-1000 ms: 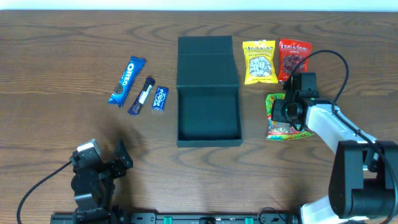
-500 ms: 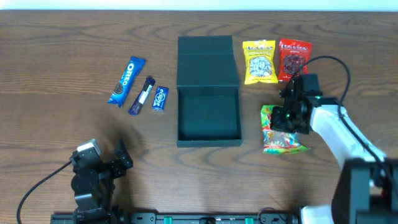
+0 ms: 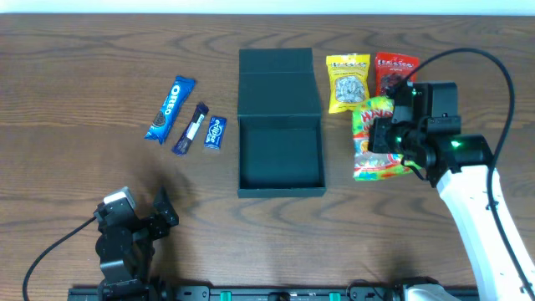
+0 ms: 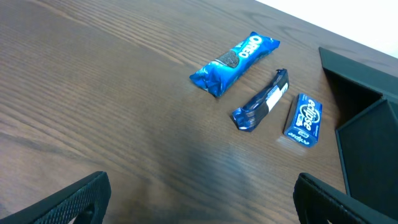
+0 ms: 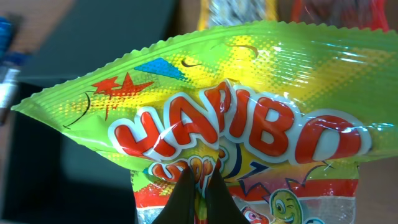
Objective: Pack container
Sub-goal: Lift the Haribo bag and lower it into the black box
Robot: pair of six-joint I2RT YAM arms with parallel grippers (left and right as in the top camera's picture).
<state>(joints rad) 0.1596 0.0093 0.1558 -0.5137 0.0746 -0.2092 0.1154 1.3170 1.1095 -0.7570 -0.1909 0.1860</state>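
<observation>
My right gripper is going to lay the green Haribo bag, now held above the table, flat on the dark green box's bottom [image 3: 288,156], clear of the Eclipse-side.
The container [image 3: 281,177] is a dark green box standing open at the table's middle, its flap lid [image 3: 278,79] lying back behind it. To its right, my right gripper [image 3: 391,140] is shut on a green Haribo bag [image 3: 376,134] and holds it above the table. In the right wrist view the bag [image 5: 249,118] fills the frame, with my right gripper [image 5: 200,190] pinching its face and the container [image 5: 68,162] dark behind at left. My left gripper [image 3: 138,211] rests open at the near left over bare wood; in its wrist view the left gripper [image 4: 202,205] holds nothing.
Left of the box lie an Oreo packet [image 3: 170,109], a dark bar [image 3: 191,130] and a small blue Eclipse packet [image 3: 216,132]. A yellow packet [image 3: 349,82] and a red packet [image 3: 394,75] lie at the back right, close behind the lifted bag.
My right gripper has lifted the Haribo bag off the table and carried it up, the bag now hanging from it. The left arm has not moved.
</observation>
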